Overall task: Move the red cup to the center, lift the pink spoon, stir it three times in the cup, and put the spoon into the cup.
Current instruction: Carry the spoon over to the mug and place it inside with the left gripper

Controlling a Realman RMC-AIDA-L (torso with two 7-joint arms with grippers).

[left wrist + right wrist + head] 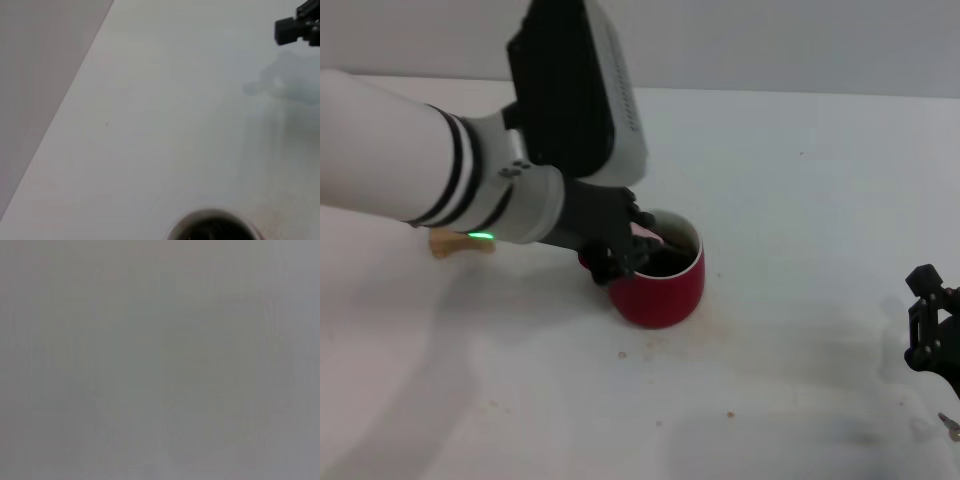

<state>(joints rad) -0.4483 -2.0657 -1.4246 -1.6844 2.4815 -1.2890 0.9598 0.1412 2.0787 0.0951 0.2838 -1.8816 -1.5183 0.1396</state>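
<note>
I need to let go of the pink spoon with my left gripper inside the red cup, so it leans on the cup's rim (pixel 634 260) under the gripper's black fingers.
The red cup (pixel 660 282) stands near the middle of the white table (pixel 800 200), with dark liquid inside. Its rim and dark liquid also show in the left wrist view (pixel 212 229). My left gripper (pixel 632 245) reaches down over the cup's near-left rim, with its black fingers at the mouth. A pale pink bit of the pink spoon (pixel 647 232) shows between the fingers, over the liquid. The spoon's bowl is hidden. My right gripper (pixel 930 325) is parked low at the table's right edge, far from the cup; it also shows in the left wrist view (pixel 299 27).
A tan block (pixel 460 243) lies left of the cup, partly hidden behind my left forearm. Small crumbs and stains dot the table in front of the cup. The right wrist view shows only flat grey.
</note>
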